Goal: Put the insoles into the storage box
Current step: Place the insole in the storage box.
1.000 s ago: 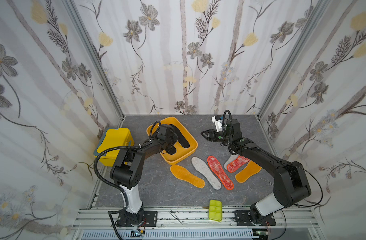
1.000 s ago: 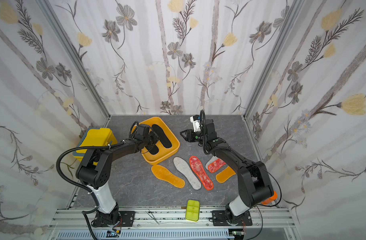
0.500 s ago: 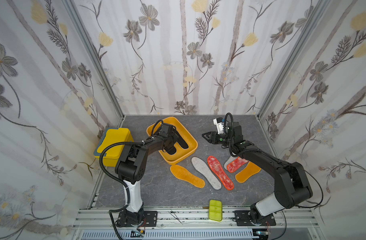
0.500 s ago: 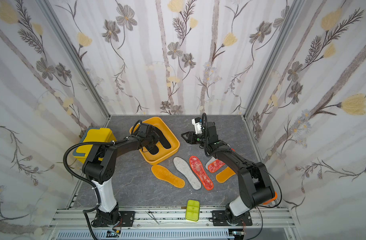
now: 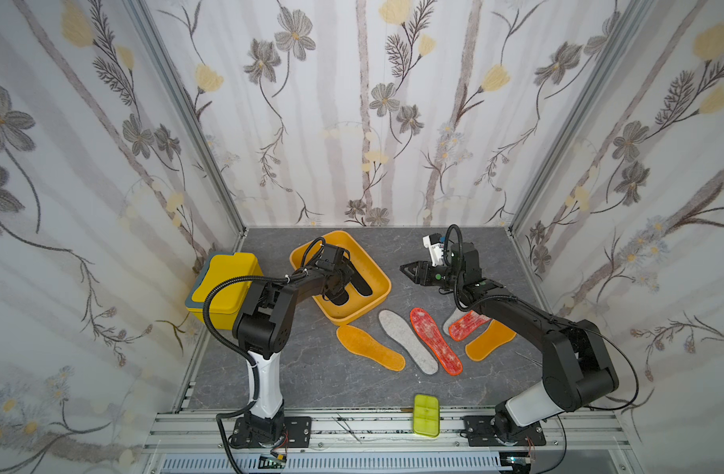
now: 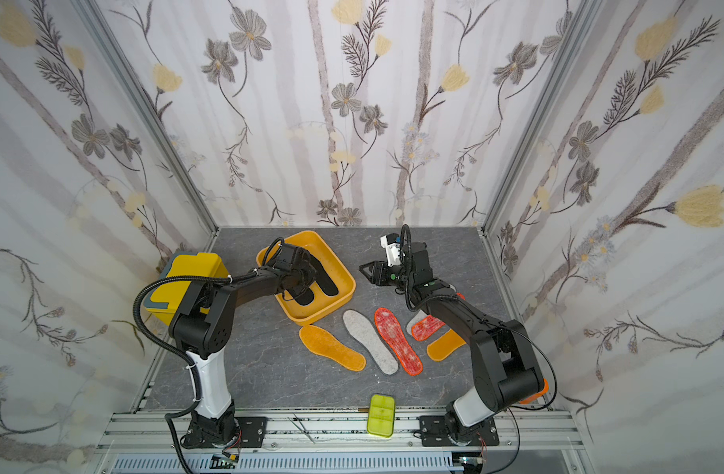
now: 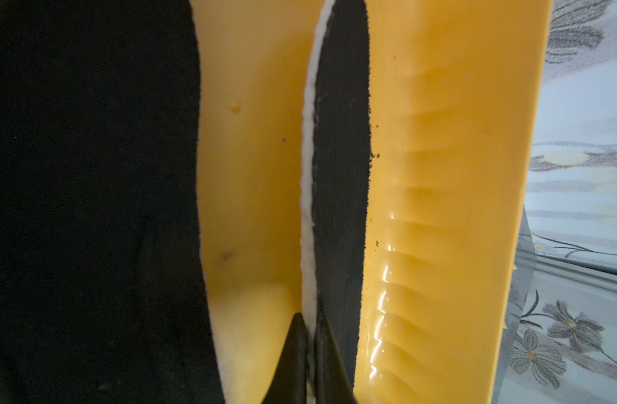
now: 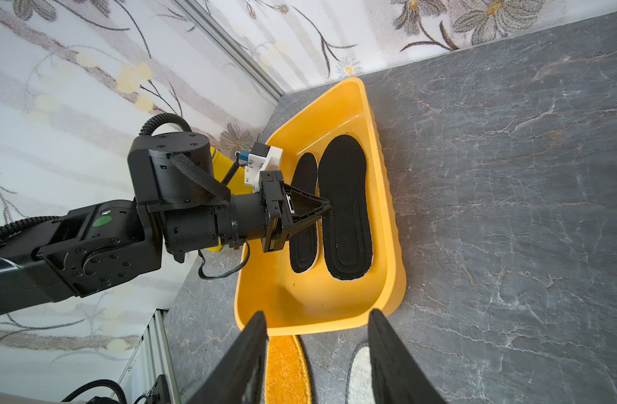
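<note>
The black insole will settle flat from my left gripper between the other black insole and the storage box's ribbed side (image 5: 357,277) (image 7: 318,296).
The orange-yellow storage box (image 5: 368,312) (image 6: 331,310) (image 8: 391,245) stands at the back of the table with two black insoles (image 5: 362,283) (image 8: 345,210) lying in it. My left gripper (image 7: 308,321) (image 8: 329,206) reaches into the box and is shut on the white-edged rim of one black insole (image 7: 338,175). To the right of the box my right gripper (image 5: 405,271) (image 8: 317,314) hovers open and empty. On the table lie an orange-yellow insole (image 5: 370,348), a grey-white one (image 5: 407,341), a red mottled one (image 5: 435,340), then a second red one (image 5: 469,325) overlapping another grey one (image 5: 450,320) and another orange one (image 5: 490,340).
A taller yellow lidded box (image 5: 222,287) stands at the left edge beside the left arm. A small lime-green case (image 5: 426,415) rests on the front aluminium rail (image 5: 352,422). Flowered walls close in the back and both sides.
The left arm's elbow has swung a little toward the box while its gripper stays on the black insole. The right gripper has drifted slightly lower, still open.
</note>
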You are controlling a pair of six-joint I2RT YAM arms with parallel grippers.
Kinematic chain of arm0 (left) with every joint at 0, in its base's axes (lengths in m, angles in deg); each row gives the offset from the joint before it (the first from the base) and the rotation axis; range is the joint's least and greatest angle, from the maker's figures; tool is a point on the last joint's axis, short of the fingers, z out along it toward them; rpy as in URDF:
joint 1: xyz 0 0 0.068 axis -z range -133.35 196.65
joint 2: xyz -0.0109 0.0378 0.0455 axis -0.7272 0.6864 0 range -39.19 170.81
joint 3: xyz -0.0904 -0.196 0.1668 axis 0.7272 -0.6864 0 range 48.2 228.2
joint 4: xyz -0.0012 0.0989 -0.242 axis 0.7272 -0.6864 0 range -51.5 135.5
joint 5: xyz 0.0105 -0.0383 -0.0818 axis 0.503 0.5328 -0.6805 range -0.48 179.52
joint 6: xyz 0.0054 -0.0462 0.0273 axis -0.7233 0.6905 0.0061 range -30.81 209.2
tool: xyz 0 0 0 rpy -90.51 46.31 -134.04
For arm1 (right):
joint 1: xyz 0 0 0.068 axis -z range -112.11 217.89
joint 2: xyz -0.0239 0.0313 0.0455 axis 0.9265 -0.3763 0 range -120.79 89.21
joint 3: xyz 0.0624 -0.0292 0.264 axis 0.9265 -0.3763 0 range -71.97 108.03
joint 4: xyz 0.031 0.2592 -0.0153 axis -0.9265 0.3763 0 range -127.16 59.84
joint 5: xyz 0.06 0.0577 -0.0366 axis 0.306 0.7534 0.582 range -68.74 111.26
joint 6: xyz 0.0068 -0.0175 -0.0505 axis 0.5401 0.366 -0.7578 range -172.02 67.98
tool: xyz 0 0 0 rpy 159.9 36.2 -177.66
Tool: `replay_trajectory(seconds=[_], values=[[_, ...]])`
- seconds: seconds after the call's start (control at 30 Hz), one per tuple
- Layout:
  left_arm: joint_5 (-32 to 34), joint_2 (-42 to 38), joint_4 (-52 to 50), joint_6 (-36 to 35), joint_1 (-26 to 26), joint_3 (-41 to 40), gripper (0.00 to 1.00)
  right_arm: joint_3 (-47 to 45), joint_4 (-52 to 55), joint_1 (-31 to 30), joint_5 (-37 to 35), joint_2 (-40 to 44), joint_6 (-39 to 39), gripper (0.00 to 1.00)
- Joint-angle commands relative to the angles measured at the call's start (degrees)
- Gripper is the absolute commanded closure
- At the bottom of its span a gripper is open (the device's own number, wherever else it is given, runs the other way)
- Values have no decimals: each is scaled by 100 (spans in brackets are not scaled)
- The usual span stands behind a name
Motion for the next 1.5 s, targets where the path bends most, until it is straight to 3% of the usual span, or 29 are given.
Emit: replay_trajectory(seconds=[0.0, 0.6, 0.67, 0.83, 1.23, 1.47], values=[[26, 46, -65, -90, 1, 100, 100, -12, -222, 16, 40, -30, 33, 53], [22, 275, -342, -106, -1, 424, 100, -48, -311, 53, 124, -109, 71, 53], [41, 285, -386, -115, -5, 459, 95, -57, -315, 58, 126, -109, 75, 53], [37, 296, -435, -115, -16, 472, 93, -56, -311, 78, 137, -122, 76, 53], [101, 135, -572, -115, -41, 446, 57, -118, -360, 114, 169, -96, 93, 53], [188, -149, -829, -219, -46, 597, 41, -127, -350, 140, 210, -62, 97, 53]])
